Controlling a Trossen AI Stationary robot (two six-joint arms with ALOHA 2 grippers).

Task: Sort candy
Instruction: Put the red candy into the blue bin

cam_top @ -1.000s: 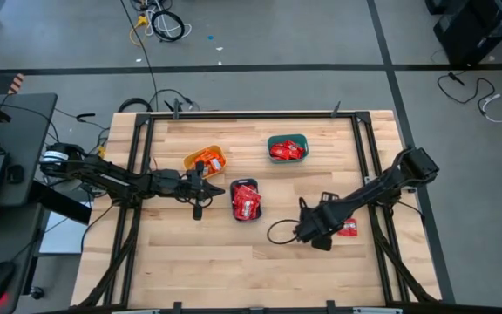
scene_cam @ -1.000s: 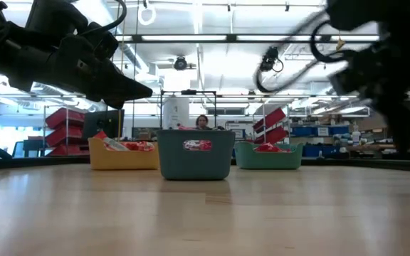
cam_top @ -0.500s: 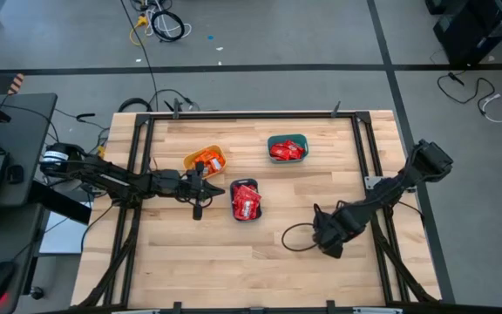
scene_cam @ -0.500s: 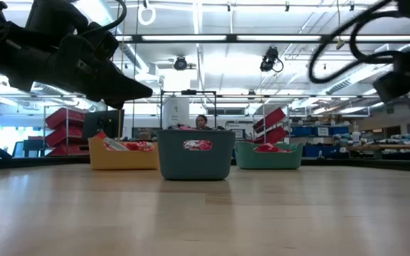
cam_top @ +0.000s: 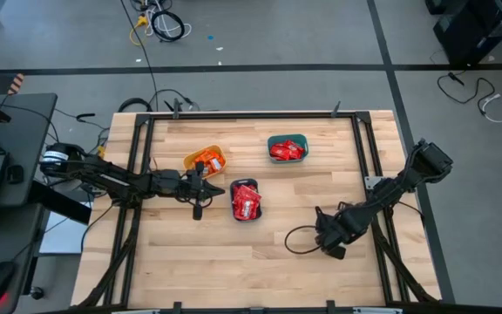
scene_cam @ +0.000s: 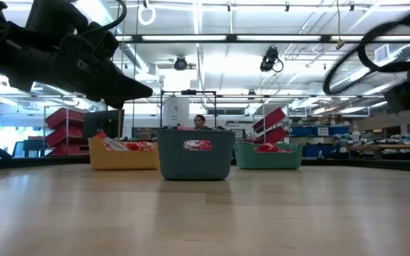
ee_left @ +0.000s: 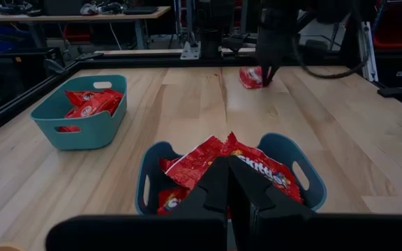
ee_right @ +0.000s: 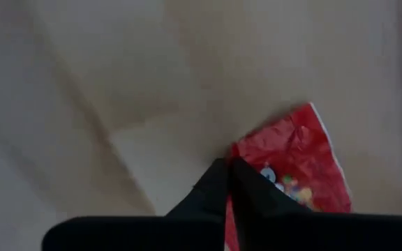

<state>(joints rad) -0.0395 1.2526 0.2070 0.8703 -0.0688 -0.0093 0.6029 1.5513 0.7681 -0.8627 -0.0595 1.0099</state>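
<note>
I need to release the red candy packet from my right gripper onto the red packets at the dark bin's far end [cam_top: 244,191].
One red candy packet [ee_right: 295,164] with white marks hangs from my right gripper above the wood near the table's right side. My right gripper [ee_right: 227,164] stands over it, shut on its edge; in the high view my right gripper [cam_top: 332,242] covers it. My left gripper [ee_left: 227,166] is shut and empty, hovering left of the dark bin [cam_top: 245,201] full of red packets [ee_left: 208,157]. The yellow bin [cam_top: 205,160] holds orange packets and the teal bin [cam_top: 287,148] holds red ones. My right gripper has its two fingers closed together at the packet's edge [ee_right: 237,152], near one corner. The fingers [ee_left: 265,63] come from above, pointing down. The packet [ee_left: 250,77] is held up off the table by the tips.
Black frame rails [cam_top: 366,174] run along the table's sides and far edge. A loop of cable [cam_top: 296,242] hangs off my right arm over bare wood near the table's front. The three bins stand in the far middle of the table.
My right gripper has moved toward the table's right edge and come over the red packet, which showed beside it a second ago and is now covered in the high view. The left arm and the bins have kept still.
</note>
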